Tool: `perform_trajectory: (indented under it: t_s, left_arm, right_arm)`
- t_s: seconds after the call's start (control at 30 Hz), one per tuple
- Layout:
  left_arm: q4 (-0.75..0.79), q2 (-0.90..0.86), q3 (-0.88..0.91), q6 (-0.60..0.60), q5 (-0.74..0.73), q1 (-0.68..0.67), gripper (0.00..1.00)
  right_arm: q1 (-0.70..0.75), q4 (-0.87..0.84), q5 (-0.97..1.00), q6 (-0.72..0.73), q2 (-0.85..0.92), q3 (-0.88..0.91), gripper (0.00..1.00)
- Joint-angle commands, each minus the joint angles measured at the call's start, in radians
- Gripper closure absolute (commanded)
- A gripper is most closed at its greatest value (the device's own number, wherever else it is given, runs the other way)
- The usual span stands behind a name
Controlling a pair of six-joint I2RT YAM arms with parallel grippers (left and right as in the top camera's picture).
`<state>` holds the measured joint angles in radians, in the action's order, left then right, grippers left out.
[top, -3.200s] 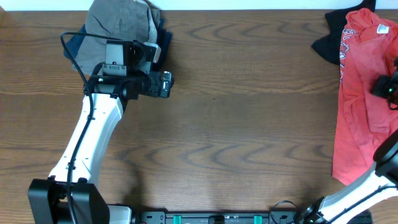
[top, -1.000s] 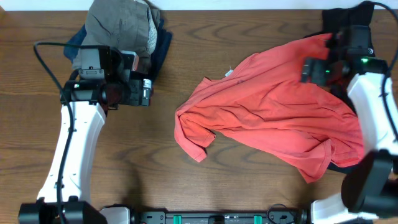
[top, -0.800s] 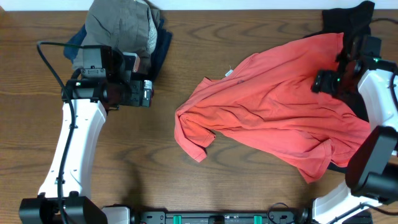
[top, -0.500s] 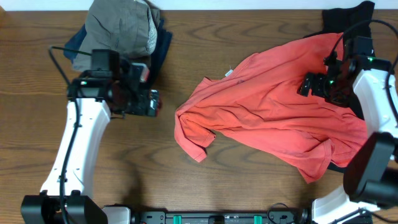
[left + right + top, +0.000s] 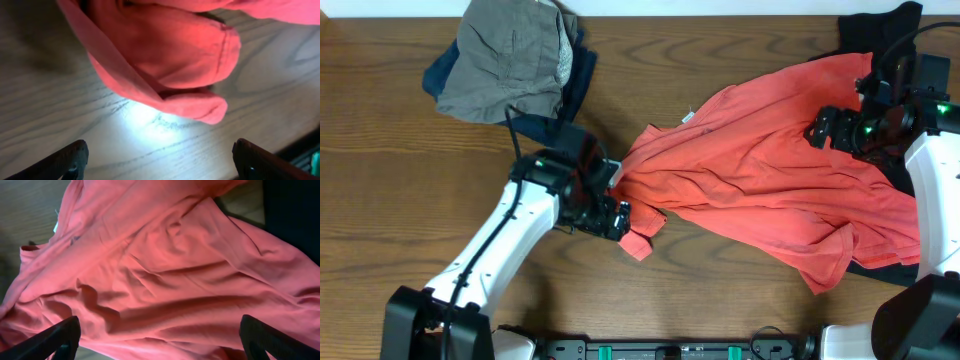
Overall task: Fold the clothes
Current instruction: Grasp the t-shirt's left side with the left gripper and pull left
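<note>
Next, I close my left gripper on the folded sleeve (image 5: 636, 220) (image 5: 145, 75) of the coral-red T-shirt, at the end of the T-shirt nearest the grey-khaki piece.
The clothes' coral-red T-shirt (image 5: 770, 190) lies crumpled across the middle and right of the table. My left gripper (image 5: 623, 205) is at its left end, open. In the left wrist view the gripper (image 5: 160, 161) hovers over bare wood, just short of a folded red sleeve (image 5: 170, 55). My right gripper (image 5: 817, 130) hangs open above the shirt's upper right part. The right wrist view shows wrinkled red shirt (image 5: 165, 270) below the gripper (image 5: 160, 340), with nothing held. A black shirt (image 5: 880, 22) lies at the far right corner.
A grey-khaki piece (image 5: 510, 55) sits on navy fabric (image 5: 582, 80) at the far left. Black cloth (image 5: 880, 265) also shows under the red shirt's lower right edge. The wooden table (image 5: 720, 290) has bare wood in front of the shirt and at the left.
The left arm has swung away from the grey pile, rightward and nearer, to the red shirt's left end. The right gripper has opened over the shirt's upper right.
</note>
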<state>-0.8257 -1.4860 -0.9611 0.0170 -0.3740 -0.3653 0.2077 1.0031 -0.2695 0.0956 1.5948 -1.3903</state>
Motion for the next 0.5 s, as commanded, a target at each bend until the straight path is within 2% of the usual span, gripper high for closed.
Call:
perform_trajectory:
  t_s: [0.0, 0.23, 0.37, 0.4, 0.43, 0.47]
  left_arm:
    - [0.053, -0.011, 0.038, -0.084, 0.017, -0.039, 0.07]
    - [0.184, -0.085, 0.074, -0.165, 0.080, -0.070, 0.09]
    - [0.237, -0.180, 0.074, -0.172, 0.080, -0.071, 0.17]
    - [0.241, -0.208, 0.074, -0.172, 0.079, -0.071, 0.23]
    - [0.241, -0.229, 0.074, -0.172, 0.080, -0.071, 0.38]
    - [0.237, -0.248, 0.074, -0.172, 0.080, -0.071, 0.60]
  right_arm:
    - [0.000, -0.006, -0.013, 0.019, -0.007, 0.000, 0.01]
    - [-0.032, -0.010, -0.012, 0.032, -0.007, 0.000, 0.05]
    - [-0.055, -0.016, -0.011, 0.039, -0.007, 0.000, 0.08]
    - [-0.061, -0.016, -0.011, 0.040, -0.007, 0.000, 0.09]
    - [-0.066, -0.016, -0.007, 0.048, -0.007, 0.000, 0.10]
    - [-0.070, -0.014, -0.007, 0.056, -0.007, 0.000, 0.11]
